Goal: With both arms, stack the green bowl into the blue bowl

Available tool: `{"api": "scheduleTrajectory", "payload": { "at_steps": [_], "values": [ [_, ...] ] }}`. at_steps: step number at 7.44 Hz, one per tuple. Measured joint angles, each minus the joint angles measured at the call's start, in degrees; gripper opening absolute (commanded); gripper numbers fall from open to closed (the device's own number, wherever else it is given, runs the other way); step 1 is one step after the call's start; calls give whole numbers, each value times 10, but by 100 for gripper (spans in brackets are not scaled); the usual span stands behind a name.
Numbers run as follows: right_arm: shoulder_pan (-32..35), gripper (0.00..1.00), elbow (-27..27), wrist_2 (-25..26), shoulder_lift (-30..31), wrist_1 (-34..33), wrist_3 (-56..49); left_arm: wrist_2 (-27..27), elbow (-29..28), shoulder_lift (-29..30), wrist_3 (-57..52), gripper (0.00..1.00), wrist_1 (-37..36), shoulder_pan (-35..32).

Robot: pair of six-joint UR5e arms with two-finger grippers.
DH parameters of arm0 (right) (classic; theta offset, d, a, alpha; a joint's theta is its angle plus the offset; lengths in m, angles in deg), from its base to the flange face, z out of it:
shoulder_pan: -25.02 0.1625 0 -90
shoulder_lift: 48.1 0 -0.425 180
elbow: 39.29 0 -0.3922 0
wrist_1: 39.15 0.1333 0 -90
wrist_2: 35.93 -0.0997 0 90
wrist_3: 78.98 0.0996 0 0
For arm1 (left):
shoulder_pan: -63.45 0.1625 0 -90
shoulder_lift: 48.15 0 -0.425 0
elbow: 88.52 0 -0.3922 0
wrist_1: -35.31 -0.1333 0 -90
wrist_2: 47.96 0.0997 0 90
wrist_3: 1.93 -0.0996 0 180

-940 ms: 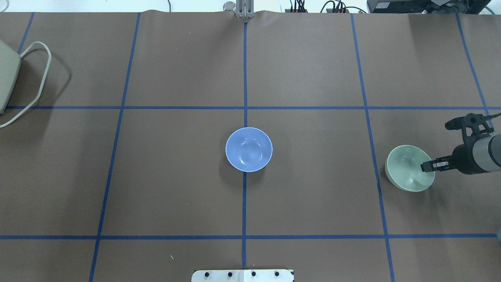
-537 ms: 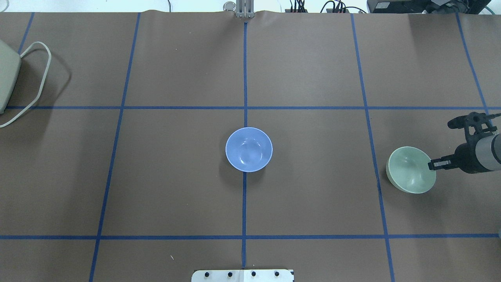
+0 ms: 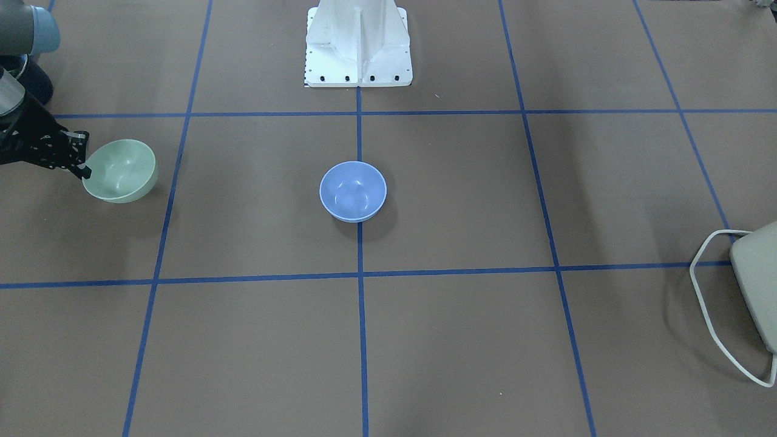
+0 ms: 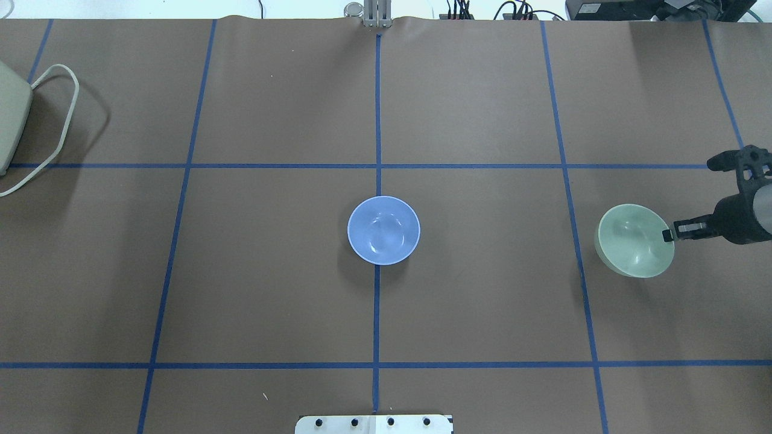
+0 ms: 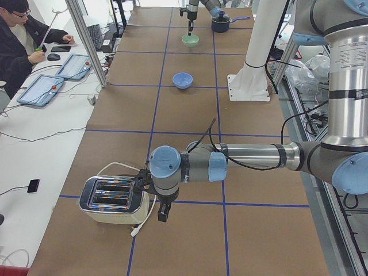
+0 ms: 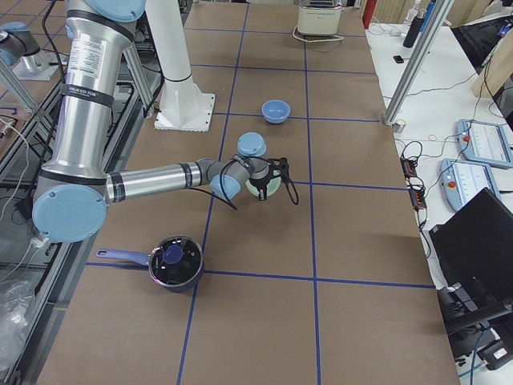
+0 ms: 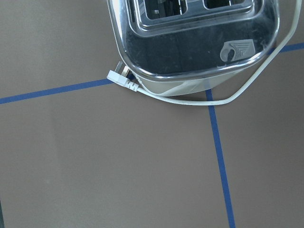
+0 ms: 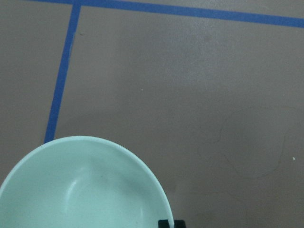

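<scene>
I need to release the green bowl upright, nested inside the empty blue bowl (image 3: pixel 353 189) at the table's centre with my right gripper.
The green bowl (image 4: pixel 633 241) is at the table's right side, tilted, and seems slightly off the paper. My right gripper (image 4: pixel 667 235) is shut on its right rim; it also shows in the front view (image 3: pixel 83 170) and the bowl too (image 3: pixel 121 170). In the right wrist view the green bowl (image 8: pixel 80 190) fills the lower left, with a fingertip (image 8: pixel 170 223) at its rim. The blue bowl (image 4: pixel 383 230) sits upright and empty at the table's centre. My left gripper (image 5: pixel 163 213) shows only in the left side view, beside the toaster; I cannot tell its state.
A chrome toaster (image 5: pixel 112 198) with a white cord stands at the table's far left end (image 4: pixel 9 114). A dark pot with a lid (image 6: pixel 175 261) stands near the right end. The white pedestal (image 3: pixel 358 42) is at the robot's base.
My right gripper has moved with the green bowl a little toward the table's far side. The bowl now looks more tilted and raised. The blue bowl has not moved.
</scene>
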Motion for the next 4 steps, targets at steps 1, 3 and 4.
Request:
{"api": "scheduleTrajectory", "payload": {
  "at_steps": [1, 3, 4],
  "values": [
    [20, 0, 3, -25, -31, -12, 7, -3, 2, -1, 2, 99, 0, 0],
    [28, 0, 26, -38, -132, -115, 53, -13, 17, -4, 28, 99, 1, 0],
    [12, 0, 38, -33, -196, -181, 95, -15, 23, -7, 37, 99, 1, 1]
  ]
}}
